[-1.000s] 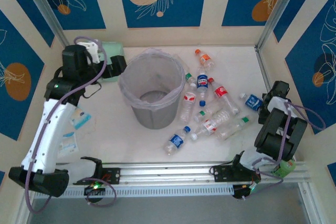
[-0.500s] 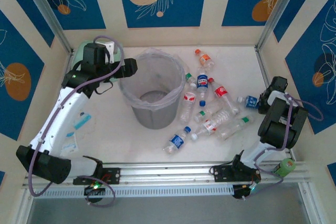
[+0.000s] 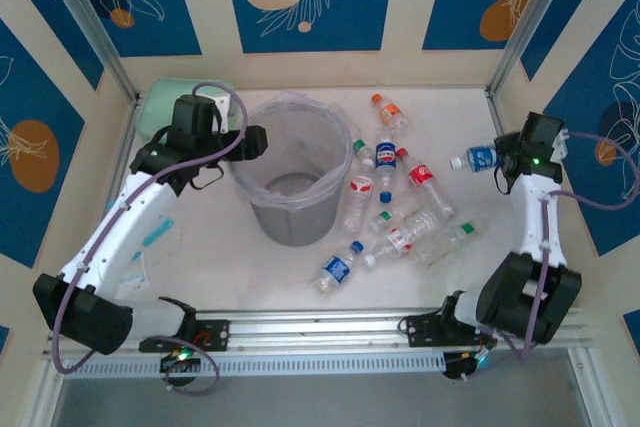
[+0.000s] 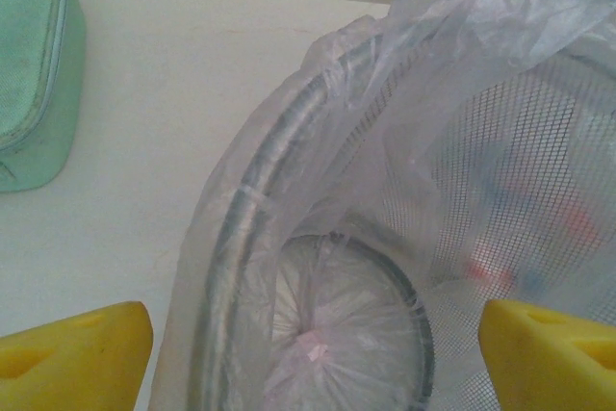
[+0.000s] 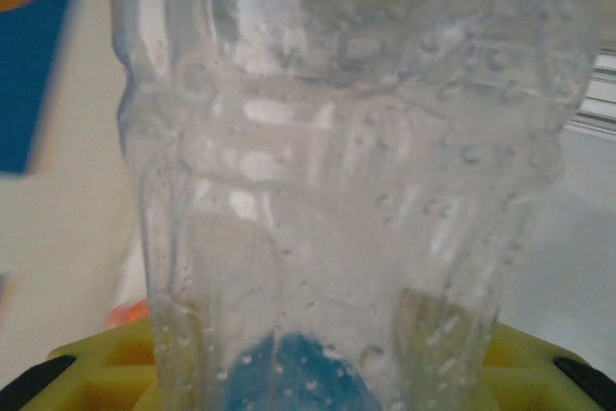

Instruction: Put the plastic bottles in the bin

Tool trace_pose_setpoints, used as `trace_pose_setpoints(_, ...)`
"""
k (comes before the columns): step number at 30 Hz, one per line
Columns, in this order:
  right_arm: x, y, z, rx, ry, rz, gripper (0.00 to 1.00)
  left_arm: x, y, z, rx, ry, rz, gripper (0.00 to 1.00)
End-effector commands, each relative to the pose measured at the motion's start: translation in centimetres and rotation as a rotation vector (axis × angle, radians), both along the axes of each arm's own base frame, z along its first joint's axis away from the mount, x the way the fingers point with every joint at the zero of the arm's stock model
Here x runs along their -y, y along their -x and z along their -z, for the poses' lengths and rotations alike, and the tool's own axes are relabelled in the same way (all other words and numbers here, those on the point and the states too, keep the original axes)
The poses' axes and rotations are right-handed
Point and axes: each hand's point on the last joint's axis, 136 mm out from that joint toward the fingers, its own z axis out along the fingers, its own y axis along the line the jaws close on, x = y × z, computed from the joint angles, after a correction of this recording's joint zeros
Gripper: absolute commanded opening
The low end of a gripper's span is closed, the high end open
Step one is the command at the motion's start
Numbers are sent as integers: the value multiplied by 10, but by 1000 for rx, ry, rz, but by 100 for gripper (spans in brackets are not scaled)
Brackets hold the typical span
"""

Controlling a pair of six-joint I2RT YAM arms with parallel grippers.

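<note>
Next, I open my right gripper and release the blue-labelled bottle over the bottom of the grey bin [image 3: 291, 184], inside the clear bag of that bin.
The bin [image 3: 290, 172], a grey bucket lined with a clear bag, stands at mid-table. Several plastic bottles lie to its right, among them an orange-capped one [image 3: 390, 112], a blue-labelled one [image 3: 385, 157] and another blue-labelled one [image 3: 337, 269] nearer the front. My left gripper [image 3: 250, 139] is open at the bin's left rim. In the left wrist view its yellow fingertips [image 4: 77, 353] stand wide on either side of the rim [image 4: 260, 180], with nothing between them. My right gripper [image 3: 505, 159] is shut on a blue-labelled bottle [image 3: 478, 159], held above the table at the far right. That clear bottle [image 5: 346, 190] stands close before the right wrist camera.
A mint-green pouch [image 3: 190, 97] lies behind the left gripper, also at the left edge of the left wrist view [image 4: 34, 74]. Flat papers [image 3: 150, 237] lie under the left arm. A metal rail [image 3: 320, 327] runs along the front edge, and walls close in the table.
My left gripper swung right from the pouch to the bin's rim. My right gripper closed on the blue-labelled bottle and lifted it up and back.
</note>
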Motion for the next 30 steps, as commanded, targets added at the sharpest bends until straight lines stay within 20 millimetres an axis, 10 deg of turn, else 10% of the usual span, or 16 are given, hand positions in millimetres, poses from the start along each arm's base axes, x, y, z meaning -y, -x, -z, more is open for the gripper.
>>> trace_pose_setpoints(1, -67, -11, -65, 164, 44, -342, 8, -2, 1, -33, 91, -29, 11, 87)
trace_pose_setpoints(8, -229, 5, -165, 370, 119, -996, 1, -30, 11, -51, 142, -145, -56, 76)
trace_pose_setpoints(15, -340, 39, -203, 443, 229, -1361, 0, -20, 18, -14, 49, -114, -13, 62)
trace_pose_setpoints(24, -444, 42, -172, 312, 474, -1588, 0, -8, 8, 6, 7, -107, 7, 52)
trace_pose_setpoints(30, -476, 23, -123, 128, 607, -1655, 0, 1, 2, 21, -30, -120, 23, 36)
